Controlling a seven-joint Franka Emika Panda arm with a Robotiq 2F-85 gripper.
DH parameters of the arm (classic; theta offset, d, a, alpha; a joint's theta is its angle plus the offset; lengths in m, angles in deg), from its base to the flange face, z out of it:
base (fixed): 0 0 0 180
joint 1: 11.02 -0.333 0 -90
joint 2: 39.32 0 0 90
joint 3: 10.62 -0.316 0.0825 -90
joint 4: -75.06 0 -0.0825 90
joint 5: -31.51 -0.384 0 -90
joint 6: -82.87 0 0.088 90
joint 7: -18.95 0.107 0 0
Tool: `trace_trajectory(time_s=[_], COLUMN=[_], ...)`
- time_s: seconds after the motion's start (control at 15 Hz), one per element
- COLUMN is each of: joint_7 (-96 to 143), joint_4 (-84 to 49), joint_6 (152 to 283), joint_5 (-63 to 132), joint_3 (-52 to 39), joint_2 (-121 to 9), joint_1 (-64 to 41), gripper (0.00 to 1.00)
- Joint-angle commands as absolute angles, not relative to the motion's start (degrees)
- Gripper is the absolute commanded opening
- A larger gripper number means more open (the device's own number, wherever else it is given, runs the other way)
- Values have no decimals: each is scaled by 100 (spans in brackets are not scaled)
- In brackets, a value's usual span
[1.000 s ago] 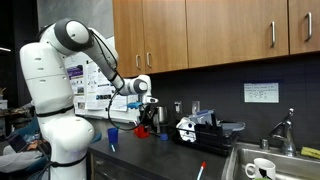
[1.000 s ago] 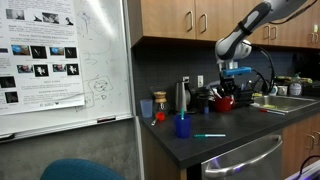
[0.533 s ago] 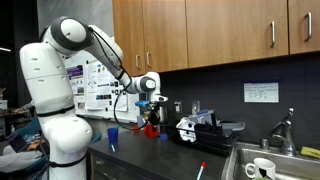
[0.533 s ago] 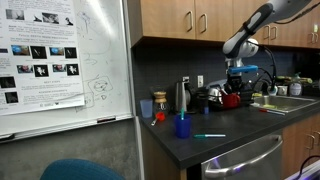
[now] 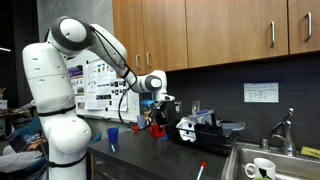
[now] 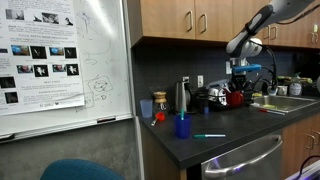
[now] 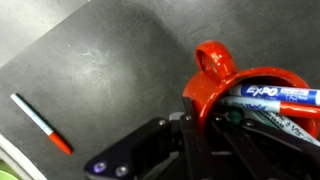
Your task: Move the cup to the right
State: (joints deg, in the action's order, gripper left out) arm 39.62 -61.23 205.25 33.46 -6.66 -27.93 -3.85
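I need to release the red cup, still just above the counter, on the dark counter (image 5: 183,161) beside the loose marker.
The cup (image 7: 214,72) is bright red, has a small loop at its rim and holds several Expo markers. In the wrist view my gripper (image 7: 196,116) is shut on its rim, one finger inside and one outside. In both exterior views the gripper (image 5: 157,113) (image 6: 238,88) holds the red cup (image 5: 157,127) (image 6: 236,99) just above the dark counter, near the back wall and beside a black dish rack (image 5: 196,130).
A small blue cup (image 5: 113,135) (image 6: 182,126) stands near the counter's front. A loose marker (image 5: 201,170) (image 6: 210,135) (image 7: 42,124) lies on the counter. A sink (image 5: 244,152) holds a white mug (image 5: 262,168). A steel kettle stands by the wall.
The arm has carried the red cup along the counter toward the black dish rack and sink, to the right in both exterior views. The grip has not changed.
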Motion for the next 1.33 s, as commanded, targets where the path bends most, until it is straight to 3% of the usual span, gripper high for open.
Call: trace_trajectory(time_s=[0.0, 0.13, 1.27], joint_7=[3958, 3958, 4089], joint_4=[-6115, -6115, -5205], joint_6=[20515, 20515, 20573], joint_5=[3342, 3342, 3085], joint_3=[-679, -679, 151], joint_2=[-2796, -2797, -4345], joint_1=[-375, -375, 144], gripper=[7, 2, 2])
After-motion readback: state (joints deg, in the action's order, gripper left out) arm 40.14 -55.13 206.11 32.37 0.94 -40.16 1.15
